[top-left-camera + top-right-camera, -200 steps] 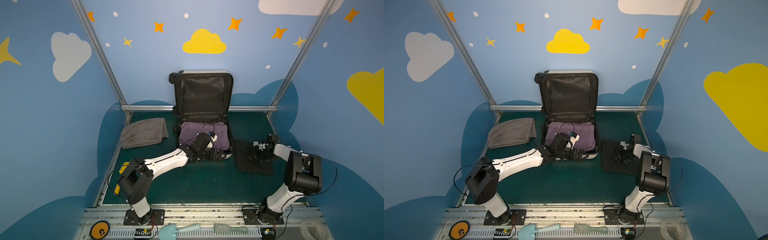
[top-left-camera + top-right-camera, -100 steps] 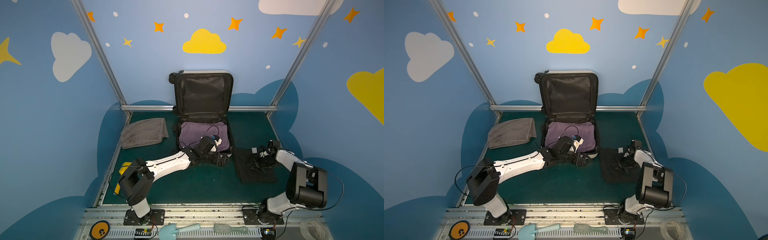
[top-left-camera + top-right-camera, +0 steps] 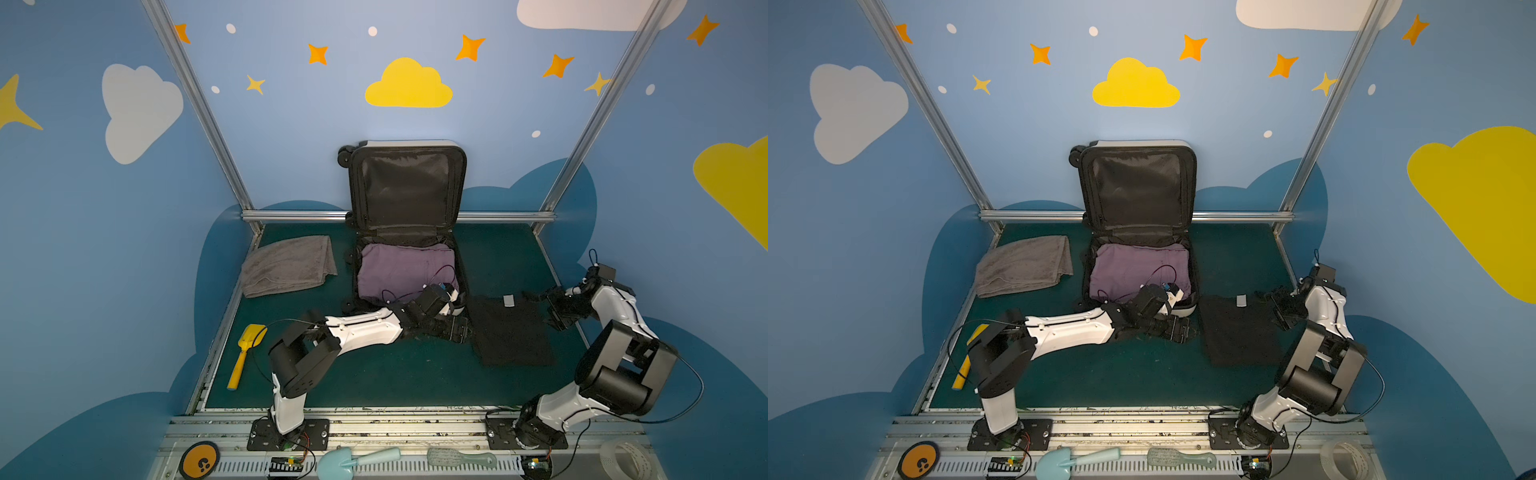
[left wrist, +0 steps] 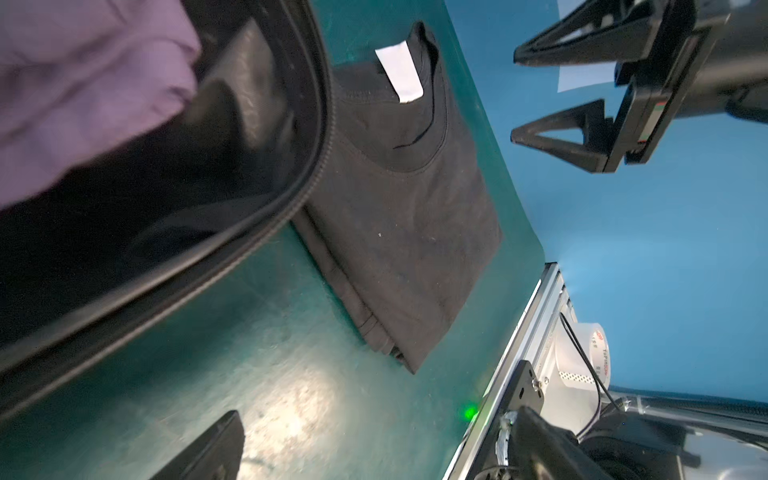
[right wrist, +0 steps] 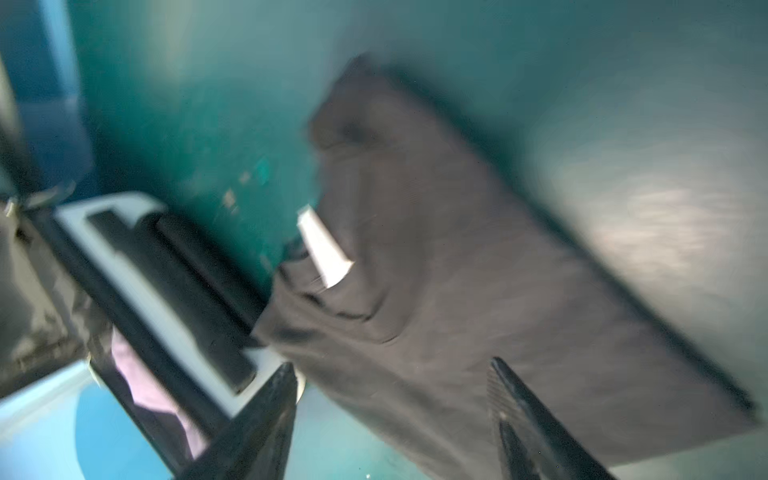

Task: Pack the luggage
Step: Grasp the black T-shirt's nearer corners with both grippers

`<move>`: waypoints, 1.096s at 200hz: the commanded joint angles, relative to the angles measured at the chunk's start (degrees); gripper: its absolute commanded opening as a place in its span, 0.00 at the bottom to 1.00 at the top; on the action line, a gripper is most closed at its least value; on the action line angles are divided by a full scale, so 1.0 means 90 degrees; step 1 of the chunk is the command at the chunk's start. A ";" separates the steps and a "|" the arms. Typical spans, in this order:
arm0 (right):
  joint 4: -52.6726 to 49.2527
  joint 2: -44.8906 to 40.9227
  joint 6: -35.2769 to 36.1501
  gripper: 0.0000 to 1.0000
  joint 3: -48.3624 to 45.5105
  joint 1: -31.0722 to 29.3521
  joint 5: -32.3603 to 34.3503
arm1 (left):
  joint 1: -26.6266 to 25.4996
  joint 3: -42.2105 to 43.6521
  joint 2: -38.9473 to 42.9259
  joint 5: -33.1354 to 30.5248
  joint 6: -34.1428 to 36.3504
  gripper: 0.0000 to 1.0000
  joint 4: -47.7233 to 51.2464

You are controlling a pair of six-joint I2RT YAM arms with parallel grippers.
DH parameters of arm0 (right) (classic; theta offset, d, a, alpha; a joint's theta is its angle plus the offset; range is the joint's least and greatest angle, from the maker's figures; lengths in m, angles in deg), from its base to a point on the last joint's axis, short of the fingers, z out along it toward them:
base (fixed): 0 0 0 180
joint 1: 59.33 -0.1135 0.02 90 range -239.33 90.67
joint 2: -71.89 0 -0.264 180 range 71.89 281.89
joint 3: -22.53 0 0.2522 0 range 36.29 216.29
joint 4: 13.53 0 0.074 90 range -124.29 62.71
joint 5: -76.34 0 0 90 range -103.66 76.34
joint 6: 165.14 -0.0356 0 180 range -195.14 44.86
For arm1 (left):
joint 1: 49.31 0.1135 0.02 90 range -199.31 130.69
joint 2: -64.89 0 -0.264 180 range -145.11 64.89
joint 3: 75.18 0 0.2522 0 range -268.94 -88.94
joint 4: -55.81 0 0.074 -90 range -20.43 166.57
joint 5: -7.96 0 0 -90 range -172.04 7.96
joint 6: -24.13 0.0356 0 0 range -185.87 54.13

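Observation:
My right gripper will next close on the middle of the black shirt's side edge (image 3: 545,330) (image 5: 588,264), choosing the side edge that lies farther away from the luggage.
The luggage (image 3: 407,187) (image 3: 1138,187) stands open at the back, lid upright, with a purple garment (image 3: 399,270) (image 4: 83,83) in its base. In both top views my left gripper (image 3: 455,328) (image 3: 1177,330) hovers open just in front of the base's front right corner. Both of its fingers (image 4: 208,449) show in the left wrist view, with bare table between them. A folded black shirt (image 3: 511,328) (image 4: 407,208) (image 5: 478,291) lies right of the luggage. My right gripper (image 3: 546,309) (image 4: 514,97) (image 5: 390,363) is open and empty at the shirt's right edge.
A grey towel (image 3: 289,266) lies left of the luggage and a yellow scoop (image 3: 245,353) at the front left. On the front rail sit a blue scoop (image 3: 353,459), a brush (image 3: 461,459), a tape roll (image 3: 623,457) and an orange disc (image 3: 199,461).
The right gripper opened, let go of the black shirt and drew back to the right. The left gripper slid forward and right, out of the luggage base.

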 commanded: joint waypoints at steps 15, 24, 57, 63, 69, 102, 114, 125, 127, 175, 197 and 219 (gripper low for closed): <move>-0.0059 0.0314 -0.0029 0.73 -0.0261 0.0543 0.0024 | -0.0258 -0.0401 -0.0531 -0.0254 -0.0559 1.00 -0.0265; 0.0002 0.0385 -0.0028 0.73 -0.0309 0.0620 -0.0061 | -0.0321 -0.0500 -0.0678 -0.0356 -0.0621 1.00 -0.0241; 0.0113 0.0569 -0.0083 0.73 -0.0393 0.0663 -0.0163 | -0.0451 -0.0915 -0.1175 -0.0673 -0.0730 1.00 -0.0052; 0.0121 0.0597 -0.0085 0.73 -0.0410 0.0680 -0.0159 | -0.0461 -0.0973 -0.1264 -0.0727 -0.0764 1.00 -0.0022; 0.0132 0.0620 -0.0101 0.74 -0.0430 0.0673 -0.0173 | -0.0462 -0.1028 -0.1336 -0.0764 -0.0798 1.00 -0.0018; 0.0264 0.0733 -0.0174 0.74 -0.0587 0.0729 -0.0323 | -0.0467 -0.1335 -0.1673 -0.0960 -0.0908 1.00 0.0156; 0.0296 0.0789 -0.0184 0.74 -0.0634 0.0739 -0.0345 | -0.0470 -0.1445 -0.1797 -0.0961 -0.0947 1.00 0.0204; 0.0339 0.0826 -0.0174 0.74 -0.0687 0.0743 -0.0373 | -0.0476 -0.1566 -0.1914 -0.0936 -0.0948 1.00 0.0264; 0.0351 0.0825 -0.0174 0.74 -0.0699 0.0743 -0.0381 | -0.0480 -0.1599 -0.1943 -0.0937 -0.0943 1.00 0.0291; 0.0515 0.0951 -0.0298 0.74 -0.0881 0.0774 -0.0470 | -0.0482 -0.2086 -0.2325 -0.0980 -0.0863 1.00 0.0593; 0.0592 0.0778 -0.0374 0.73 -0.0940 0.0944 -0.0393 | -0.0484 -0.2181 -0.2410 -0.0972 -0.0841 1.00 0.0664; 0.0651 0.0414 -0.0408 0.72 -0.0969 0.1138 -0.0343 | -0.0472 -0.2228 -0.2464 -0.0951 -0.0798 1.00 0.0679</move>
